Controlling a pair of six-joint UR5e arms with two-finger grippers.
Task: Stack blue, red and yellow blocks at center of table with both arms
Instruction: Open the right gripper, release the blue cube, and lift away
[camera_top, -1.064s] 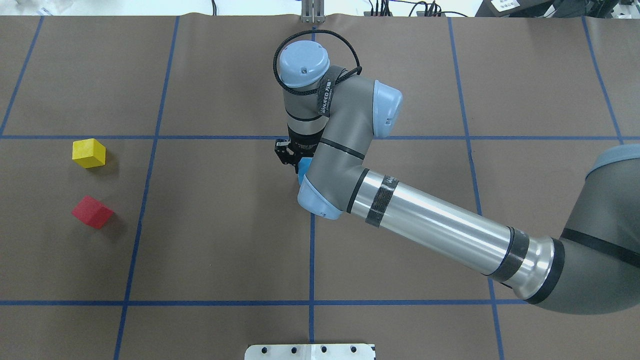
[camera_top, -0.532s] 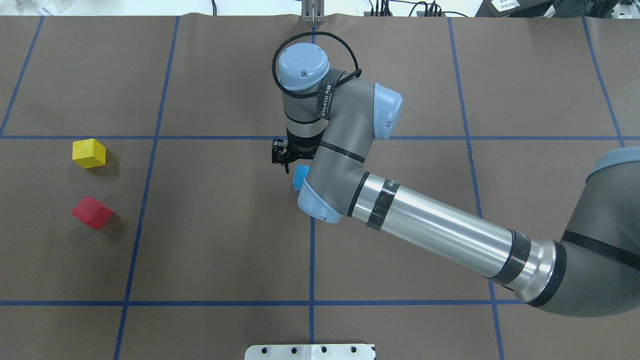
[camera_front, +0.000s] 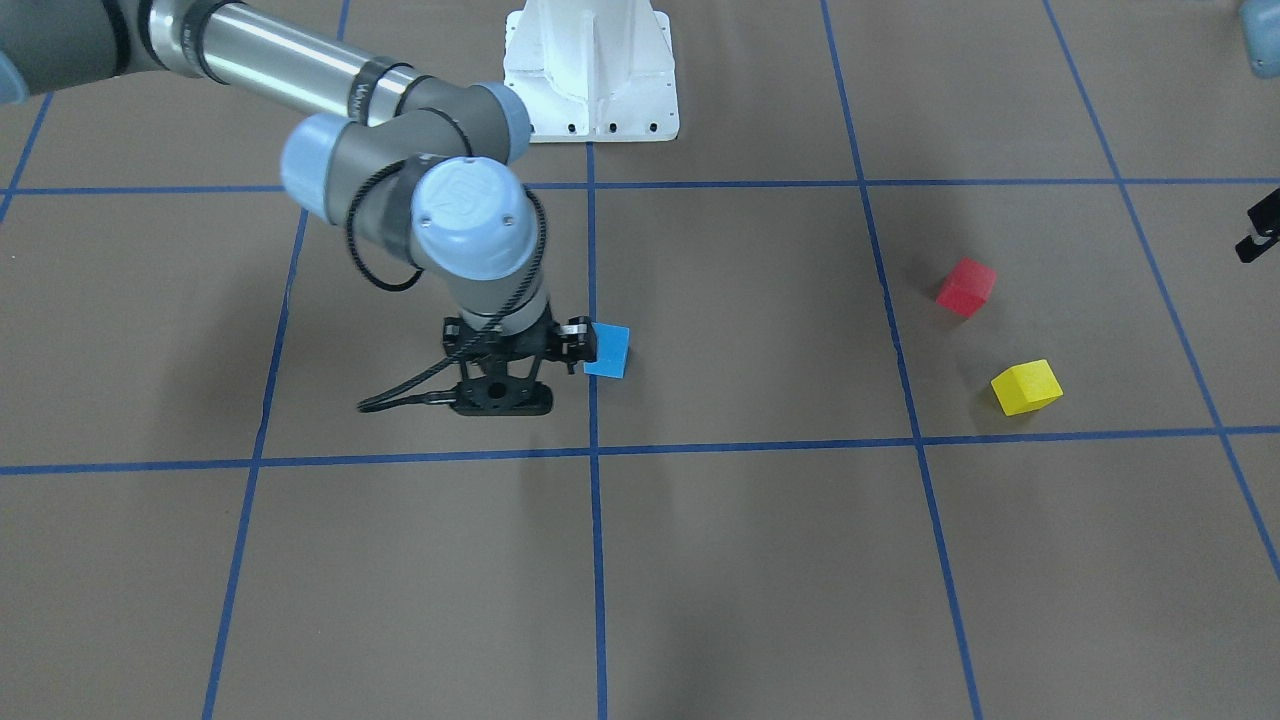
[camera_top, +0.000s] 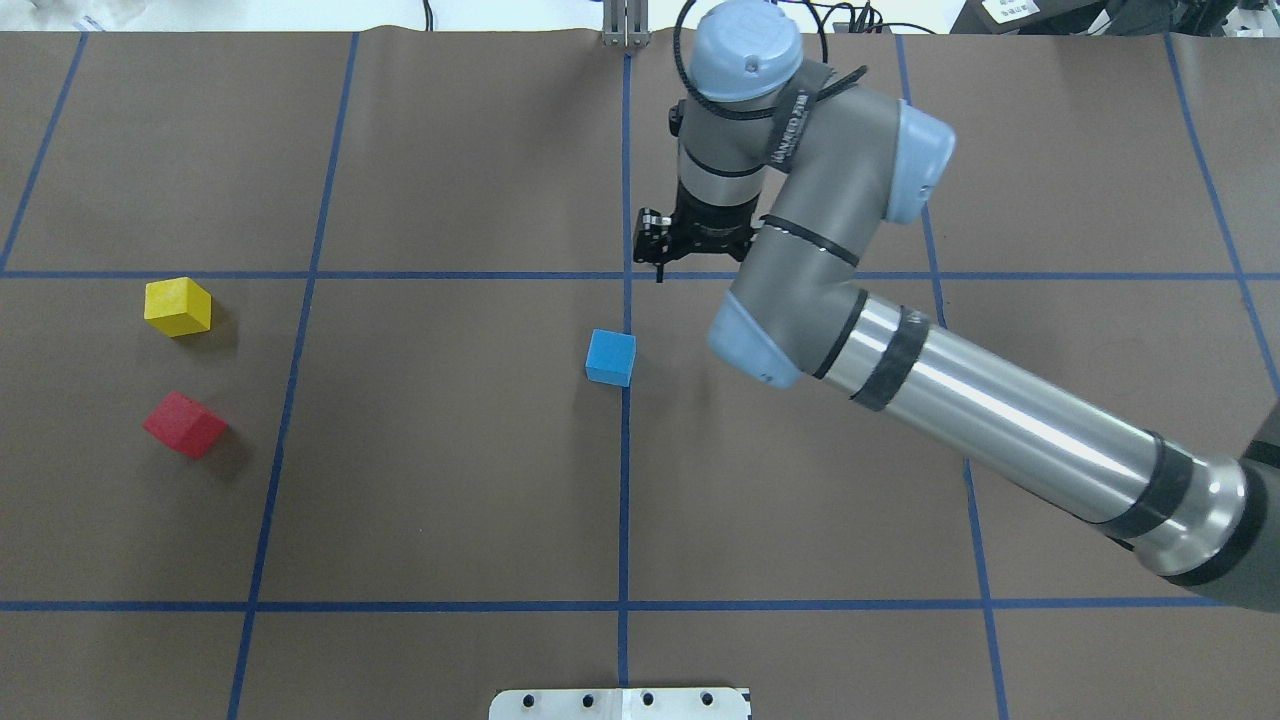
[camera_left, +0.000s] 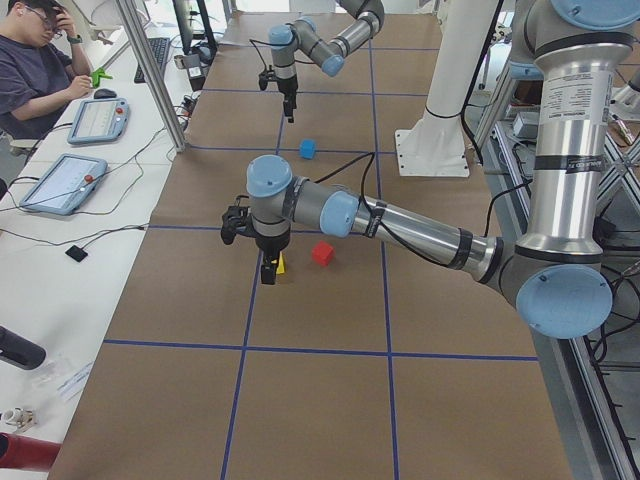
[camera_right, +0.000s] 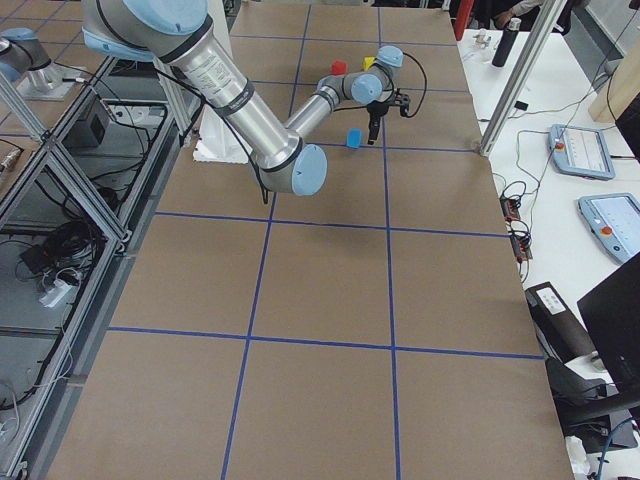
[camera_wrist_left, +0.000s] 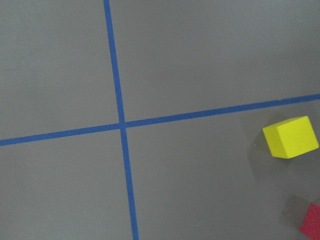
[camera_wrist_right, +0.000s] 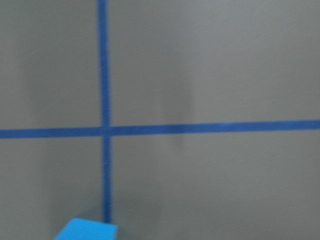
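Note:
The red block beside the yellow block is next for my left gripper, which should go there and close on the red block's sides (camera_front: 967, 287) (camera_wrist_left: 312, 223).
The blue block (camera_top: 610, 357) sits free on the table beside the centre grid line; it also shows in the front view (camera_front: 607, 351). My right gripper (camera_top: 657, 270) is open and empty. It hangs above the table, beyond the blue block and a little to its right. The yellow block (camera_top: 178, 306) and the red block (camera_top: 185, 424) lie apart at the left. The left wrist view shows the yellow block (camera_wrist_left: 291, 137) and a corner of the red block (camera_wrist_left: 312, 226) from above. My left gripper (camera_left: 265, 272) hovers near them, out of the overhead view; I cannot tell whether it is open or shut.
Brown paper with blue tape grid lines (camera_top: 624, 480) covers the table. The robot's white base (camera_front: 590, 70) stands at the near edge. Operators' desks with tablets (camera_right: 585, 150) run along the far side.
My right gripper has let go of the blue block, risen and moved away toward the far right. The blue block stays on the table, now fully uncovered.

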